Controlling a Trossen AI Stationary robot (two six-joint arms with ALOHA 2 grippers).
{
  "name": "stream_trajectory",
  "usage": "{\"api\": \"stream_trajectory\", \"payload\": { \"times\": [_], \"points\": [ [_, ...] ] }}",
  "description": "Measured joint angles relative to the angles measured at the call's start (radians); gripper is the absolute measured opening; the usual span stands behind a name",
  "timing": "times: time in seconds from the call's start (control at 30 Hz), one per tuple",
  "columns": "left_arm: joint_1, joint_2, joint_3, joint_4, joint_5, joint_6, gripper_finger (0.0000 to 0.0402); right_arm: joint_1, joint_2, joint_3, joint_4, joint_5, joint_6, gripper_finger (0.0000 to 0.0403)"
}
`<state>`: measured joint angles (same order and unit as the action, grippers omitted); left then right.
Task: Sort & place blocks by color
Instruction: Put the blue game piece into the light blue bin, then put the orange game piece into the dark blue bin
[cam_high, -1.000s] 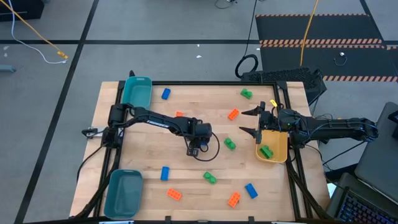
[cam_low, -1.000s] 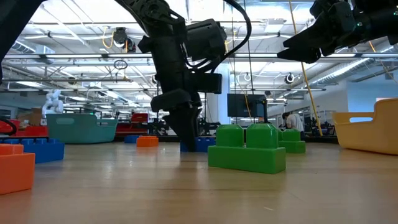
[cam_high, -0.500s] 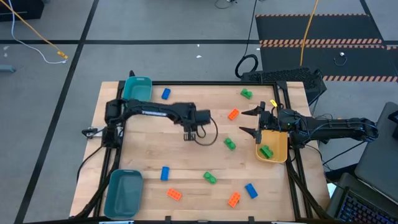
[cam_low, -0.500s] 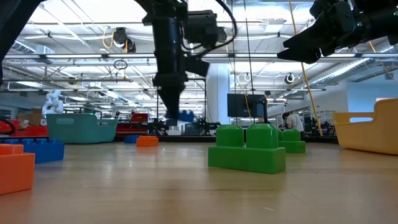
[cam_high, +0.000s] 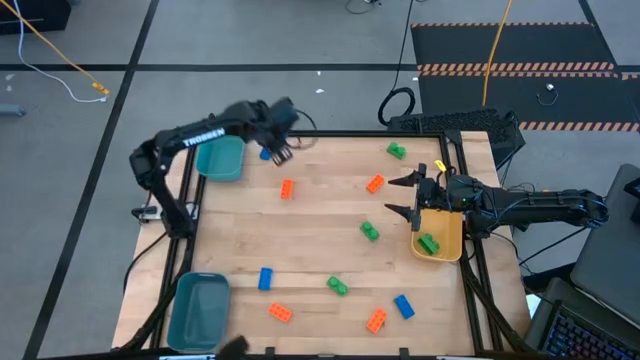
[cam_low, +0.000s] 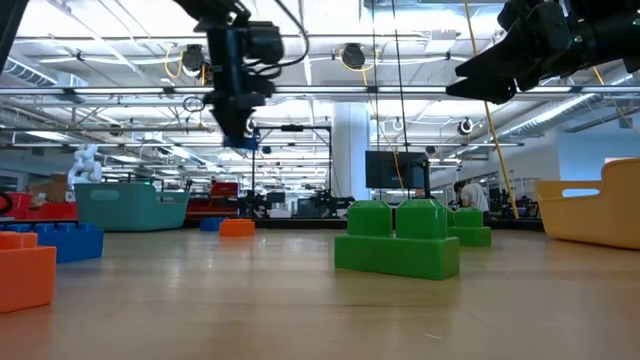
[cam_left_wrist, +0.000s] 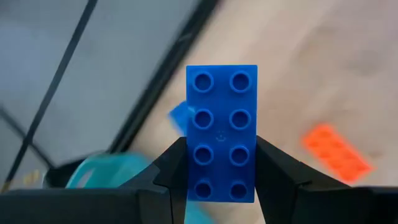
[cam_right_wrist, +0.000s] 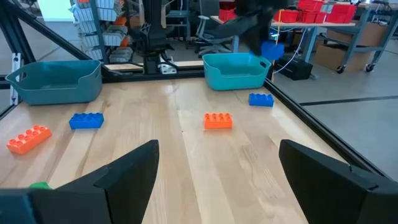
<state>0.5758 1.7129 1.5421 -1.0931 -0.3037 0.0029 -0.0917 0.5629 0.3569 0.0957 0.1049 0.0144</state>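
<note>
The robot's left gripper should drop the blue brick from above into the far teal bin (cam_high: 216, 151).
My left gripper (cam_high: 280, 150) hangs high over the table's far-left corner, beside the far teal bin (cam_high: 220, 158), shut on a blue two-by-four brick (cam_left_wrist: 221, 142). The low view shows that brick (cam_low: 250, 143) well above the table. A second blue brick (cam_left_wrist: 179, 116) lies under it. My right gripper (cam_high: 400, 196) is open and hovers beside the yellow bin (cam_high: 447, 228), which holds a green brick (cam_high: 428, 243). Orange bricks (cam_high: 287, 188) (cam_high: 375, 184), green ones (cam_high: 370, 231) (cam_high: 337, 286) and blue ones (cam_high: 265, 278) (cam_high: 403, 306) lie flat on the wood. My left gripper pinches the blue brick between its two fingers (cam_left_wrist: 171, 174), one on each long side, at the end nearer the wrist (cam_left_wrist: 221, 186). The fingers come from above, pointing down. The brick is lifted clear, studs facing the wrist camera, its other end jutting past the fingertips.
A second teal bin (cam_high: 198, 308) sits at the near-left corner. More bricks lie near the near edge, orange (cam_high: 280, 312) (cam_high: 377, 320), and a green one (cam_high: 397, 151) sits at the far right. The table's black frame rail (cam_high: 470, 270) runs behind the yellow bin.
My left gripper, down on the table's middle a second ago, has risen with the blue brick and swung toward the far-left corner, ending beside the far teal bin. The brick is now lifted clear. The orange brick that the arm covered shows again.
</note>
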Motion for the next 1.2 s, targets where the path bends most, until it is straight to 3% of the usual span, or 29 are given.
{"api": "stream_trajectory", "payload": {
  "times": [0.27,0.47,0.87,1.2],
  "points": [
    [0.233,-0.015,-0.001,-0.143,-0.021,-0.031,0.0137,0.000,0.000,0.000,-0.012,-0.001,0.014,0.0325],
    [0.359,-0.015,-0.030,-0.116,0.016,-0.012,0.0137,0.000,0.000,0.000,-0.021,-0.001,0.026,0.0325],
    [0.470,-0.015,-0.202,-0.132,0.022,-0.054,0.0138,0.000,0.000,0.000,-0.018,-0.001,0.027,0.0325],
    [0.458,-0.015,-0.237,-0.092,0.005,-0.024,0.0300,0.000,0.000,0.000,-0.012,-0.001,0.027,0.0325]
  ]
}}
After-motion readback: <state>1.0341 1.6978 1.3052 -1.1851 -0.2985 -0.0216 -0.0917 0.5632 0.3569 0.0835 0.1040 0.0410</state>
